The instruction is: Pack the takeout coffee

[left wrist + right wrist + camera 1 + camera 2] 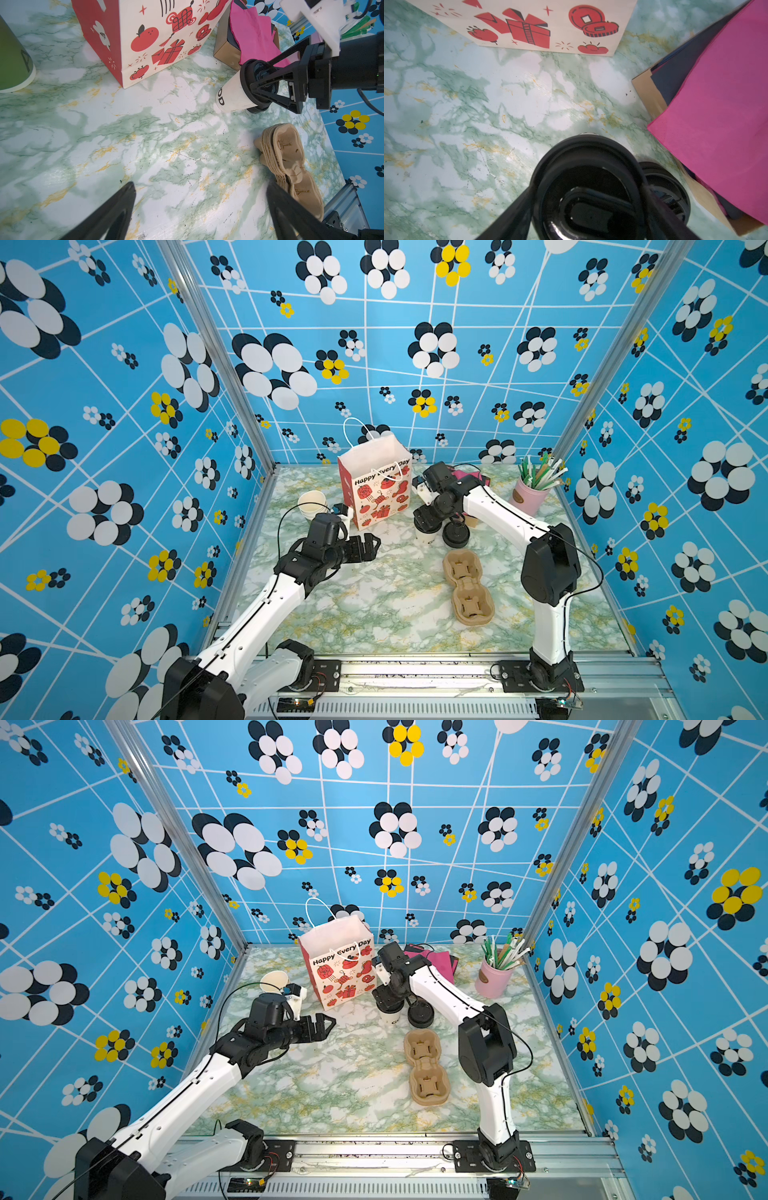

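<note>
The back rim [349, 450] of the gift bag is next for my left gripper to go to and close on, beside the white handle's end, near the red side.
The takeout coffee [424, 537] [390, 1017] is a small white cup with a black sip lid, standing upright on the marble table just right of the gift bag [374, 485] [338, 965]. My right gripper [427, 523] [389, 1003] comes down on it from above. In the right wrist view its fingers [521, 207] lie close along both sides of the lid [587, 166]; whether they press it I cannot tell. In the left wrist view the right gripper [259, 81] sits over the lid of the cup [234, 95]. My left gripper [372, 545] [200, 186] hangs open and empty left of the cup.
Loose black lids [456, 533] [664, 187] lie right beside the cup. A stack of pulp cup carriers [467, 587] [288, 158] lies in front. Lidless cups [311, 504] stand at the left, pink napkins in a box [716, 93] and a pink straw holder [528, 493] at the back right.
</note>
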`<state>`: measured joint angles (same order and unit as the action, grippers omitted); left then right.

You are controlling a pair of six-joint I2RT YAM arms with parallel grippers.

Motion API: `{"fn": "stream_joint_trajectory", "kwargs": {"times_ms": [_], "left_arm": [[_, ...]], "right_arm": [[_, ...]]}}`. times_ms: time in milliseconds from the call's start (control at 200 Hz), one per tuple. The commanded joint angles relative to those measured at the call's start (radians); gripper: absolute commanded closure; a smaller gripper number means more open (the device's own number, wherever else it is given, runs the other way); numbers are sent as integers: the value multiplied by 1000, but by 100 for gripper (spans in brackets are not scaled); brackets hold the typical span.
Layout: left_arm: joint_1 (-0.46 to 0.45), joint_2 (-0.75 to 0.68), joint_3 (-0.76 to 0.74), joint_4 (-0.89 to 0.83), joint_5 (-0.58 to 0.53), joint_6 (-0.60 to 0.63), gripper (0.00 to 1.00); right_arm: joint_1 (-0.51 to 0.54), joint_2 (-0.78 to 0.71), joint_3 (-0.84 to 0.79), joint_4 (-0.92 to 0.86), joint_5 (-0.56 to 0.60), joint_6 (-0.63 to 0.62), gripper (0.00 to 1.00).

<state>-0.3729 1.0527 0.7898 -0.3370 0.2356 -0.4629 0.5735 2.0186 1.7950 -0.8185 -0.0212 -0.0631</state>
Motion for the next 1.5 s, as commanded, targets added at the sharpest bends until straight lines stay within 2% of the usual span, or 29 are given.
{"fn": "stream_joint_trajectory", "kwargs": {"times_ms": [0, 775, 930, 1044, 1189, 1354, 1494], "left_arm": [[8, 6, -15, 10, 11, -8, 1], [9, 20, 11, 5, 12, 0, 1], [9, 19, 62, -36, -2, 33, 1], [17, 32, 174, -110, -36, 111, 1], [42, 107, 417, -250, -77, 264, 1], [81, 265, 752, -422, -127, 451, 1], [132, 446, 1040, -532, -149, 552, 1]], "right_arm": [[3, 11, 23, -70, -30, 23, 18], [3, -13, 82, -71, -58, 28, 1], [2, -40, 89, -68, -65, 36, 1], [3, -105, 68, -41, -73, 48, 1], [3, -232, -22, 28, -74, 67, 1], [3, -368, -145, 84, -64, 86, 1], [3, -451, -234, 95, -47, 99, 1]]}}
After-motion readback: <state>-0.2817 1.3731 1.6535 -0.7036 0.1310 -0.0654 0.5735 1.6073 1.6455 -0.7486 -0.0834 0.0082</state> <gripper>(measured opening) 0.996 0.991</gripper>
